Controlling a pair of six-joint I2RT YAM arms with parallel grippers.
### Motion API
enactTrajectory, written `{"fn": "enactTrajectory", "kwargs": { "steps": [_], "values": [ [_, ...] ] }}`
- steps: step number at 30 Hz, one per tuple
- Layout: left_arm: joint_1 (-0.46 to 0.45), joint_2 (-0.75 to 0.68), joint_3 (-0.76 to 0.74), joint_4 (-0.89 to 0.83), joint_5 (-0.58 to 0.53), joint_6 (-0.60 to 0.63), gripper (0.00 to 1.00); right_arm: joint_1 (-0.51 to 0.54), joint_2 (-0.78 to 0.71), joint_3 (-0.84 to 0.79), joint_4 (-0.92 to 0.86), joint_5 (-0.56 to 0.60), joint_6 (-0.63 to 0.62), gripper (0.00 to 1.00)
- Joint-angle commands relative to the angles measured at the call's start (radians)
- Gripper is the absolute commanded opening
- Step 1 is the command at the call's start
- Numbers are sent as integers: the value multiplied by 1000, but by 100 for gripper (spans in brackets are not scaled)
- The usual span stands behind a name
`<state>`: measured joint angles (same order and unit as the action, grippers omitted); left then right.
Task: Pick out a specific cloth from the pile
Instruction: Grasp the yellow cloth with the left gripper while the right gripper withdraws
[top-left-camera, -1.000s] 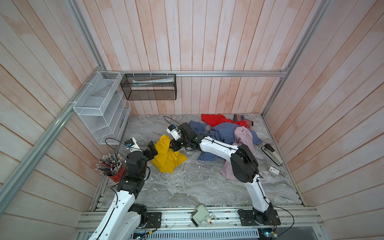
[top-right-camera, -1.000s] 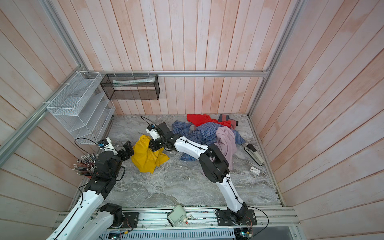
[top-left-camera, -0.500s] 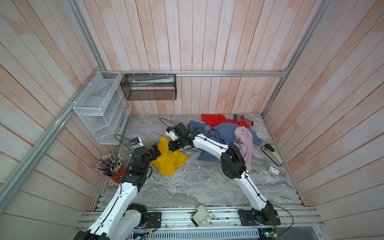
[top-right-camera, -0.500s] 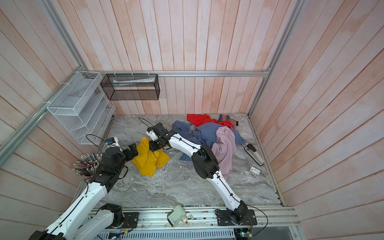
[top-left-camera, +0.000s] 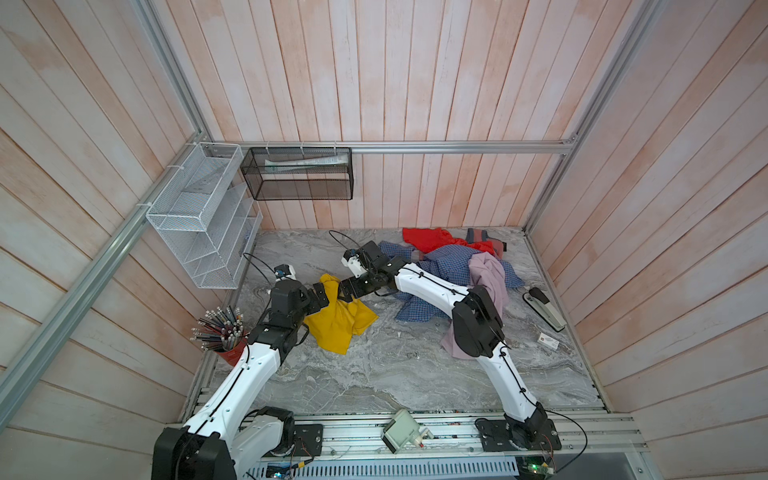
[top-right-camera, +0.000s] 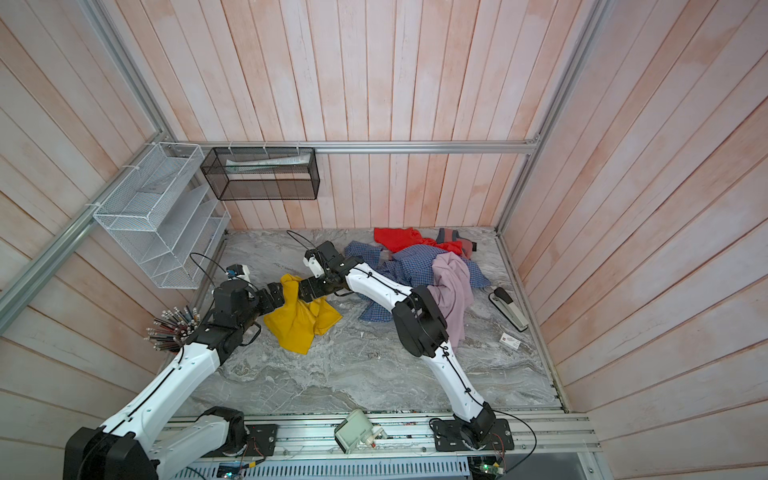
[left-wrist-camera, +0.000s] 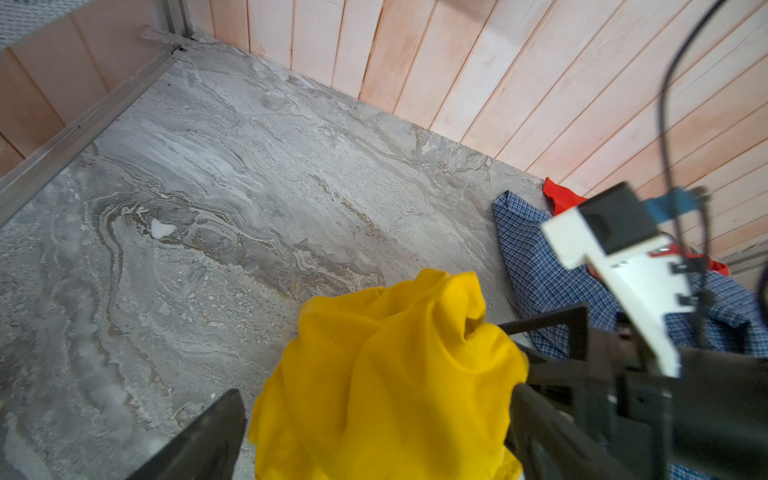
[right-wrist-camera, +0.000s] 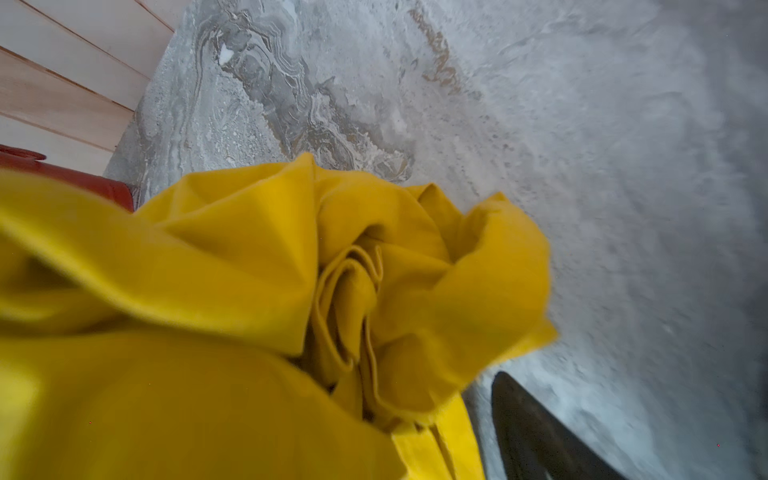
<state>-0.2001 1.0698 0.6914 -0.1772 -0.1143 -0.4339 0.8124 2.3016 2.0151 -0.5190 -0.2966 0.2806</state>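
Observation:
The robot's left gripper should next close on the bunched part (top-left-camera: 338, 304) (left-wrist-camera: 420, 384) of the yellow cloth that is already between its open fingers, gathering the cloth's folds there.
The cloth (top-left-camera: 338, 322) is plain bright yellow and lies bunched on the marble floor, left of the pile (top-left-camera: 451, 266). Its raised top stands between my two grippers. My left gripper (top-left-camera: 321, 296) is open, and in the left wrist view the cloth (left-wrist-camera: 386, 374) fills the space between its wide-spread fingers (left-wrist-camera: 208, 440). My right gripper (top-left-camera: 343, 289) reaches in from the pile side and is open. In the right wrist view one dark finger (right-wrist-camera: 536, 432) stands apart from the cloth (right-wrist-camera: 249, 291), which hides the other.
The pile holds a blue checked shirt (top-left-camera: 444, 262), a lilac-pink shirt (top-left-camera: 490, 278), a red-orange cloth (top-left-camera: 428, 239) and a small grey-and-pink piece (top-left-camera: 478, 235). A pencil cup (top-left-camera: 222, 332) stands at the left wall. A stapler (top-left-camera: 544, 309) and a small card (top-left-camera: 548, 341) lie right.
My right gripper has opened and let go of the yellow cloth's top. My left arm has reached forward, bringing its open jaws around that raised part.

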Motion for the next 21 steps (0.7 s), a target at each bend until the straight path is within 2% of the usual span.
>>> {"fn": "enactTrajectory", "kwargs": {
  "steps": [1, 9, 13, 21],
  "values": [
    [-10, 34, 52, -37, 66, 54, 100, -36, -160, -90, 108, 41, 15, 95],
    [-33, 164, 175, -132, 200, 155, 100, -91, -382, -340, 221, 72, -12, 95],
    [-63, 252, 247, -244, 190, 208, 100, -142, -483, -478, 263, 100, 2, 96],
    [-70, 443, 335, -320, 190, 296, 100, -219, -655, -647, 303, 186, -14, 97]
  ]
}}
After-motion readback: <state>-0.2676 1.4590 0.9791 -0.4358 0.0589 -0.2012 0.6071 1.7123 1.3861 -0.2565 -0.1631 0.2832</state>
